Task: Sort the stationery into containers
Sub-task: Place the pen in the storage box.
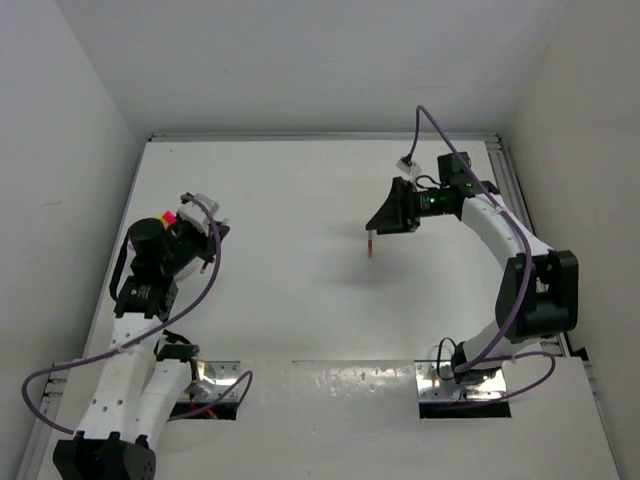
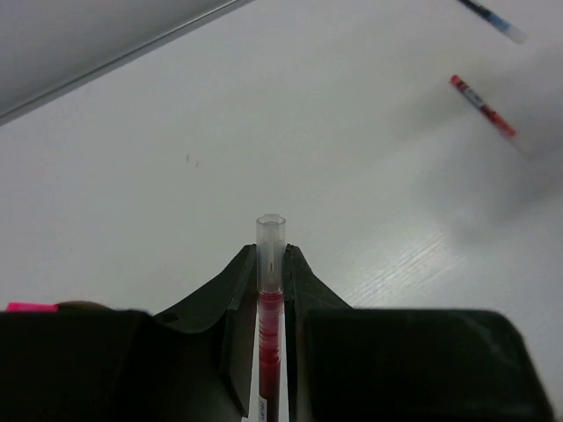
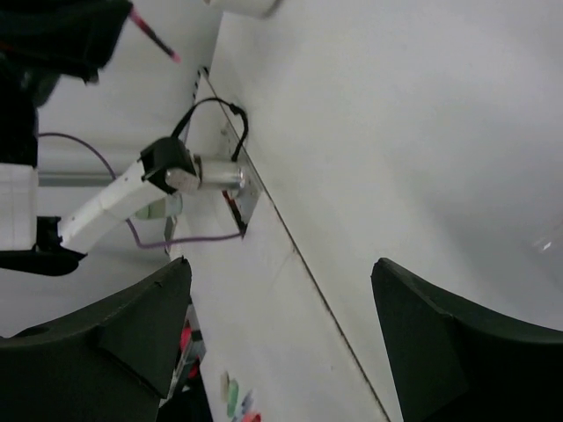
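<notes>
Next, my right gripper closes around the white label (image 1: 370, 234) at the middle of the second red pen, which is lying on the table just before it.
My left gripper (image 2: 271, 264) is shut on a red pen (image 2: 270, 303) with a clear cap that sticks out past the fingertips. In the top view this gripper (image 1: 208, 243) is at the table's left side. A second red pen (image 2: 482, 107) and a blue pen (image 2: 493, 19) show further off on the white table. The second red pen (image 1: 370, 244) is just in front of my right gripper (image 1: 374, 226), apart from it. My right gripper (image 3: 281, 334) is wide open and empty above the table. The white container is partly in view in the top view, mostly hidden by my left arm.
The white table (image 1: 300, 200) has walls on the left, back and right. A metal rail (image 1: 505, 180) runs along the right edge. Both metal base plates (image 1: 215, 385) sit at the near edge. Purple cables (image 1: 210, 290) hang off both arms.
</notes>
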`<act>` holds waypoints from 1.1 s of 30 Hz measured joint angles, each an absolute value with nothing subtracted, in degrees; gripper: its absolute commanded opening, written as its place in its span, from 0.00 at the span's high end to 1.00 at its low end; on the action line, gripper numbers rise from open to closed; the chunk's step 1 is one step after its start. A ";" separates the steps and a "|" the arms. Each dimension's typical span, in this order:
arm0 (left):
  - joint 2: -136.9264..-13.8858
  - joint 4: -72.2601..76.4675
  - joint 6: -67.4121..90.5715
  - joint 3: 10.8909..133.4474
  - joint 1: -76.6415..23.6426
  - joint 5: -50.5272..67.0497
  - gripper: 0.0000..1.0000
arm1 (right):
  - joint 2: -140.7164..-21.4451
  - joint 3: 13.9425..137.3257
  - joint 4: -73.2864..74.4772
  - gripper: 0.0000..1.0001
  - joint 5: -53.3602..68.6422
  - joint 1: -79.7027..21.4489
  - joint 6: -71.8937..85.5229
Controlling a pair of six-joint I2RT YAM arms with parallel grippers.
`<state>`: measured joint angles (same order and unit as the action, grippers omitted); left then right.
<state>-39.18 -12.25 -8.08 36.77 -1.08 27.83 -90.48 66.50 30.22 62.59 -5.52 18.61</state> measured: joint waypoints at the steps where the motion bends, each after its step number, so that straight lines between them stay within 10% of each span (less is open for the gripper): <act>1: -40.32 -11.60 -8.38 36.67 0.27 28.10 1.00 | -90.37 65.08 30.83 0.19 62.50 -5.65 17.82; 13: -67.48 -10.55 -20.78 50.57 22.00 43.97 1.00 | -88.12 61.98 28.16 0.22 58.72 -5.78 15.44; 33: -71.50 -9.54 -28.01 47.00 29.34 67.35 1.00 | -89.67 60.95 25.98 0.22 58.54 -5.76 15.75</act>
<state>-71.50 -9.54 -28.01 47.00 29.34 67.35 -89.67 60.95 25.98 58.54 -5.76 15.75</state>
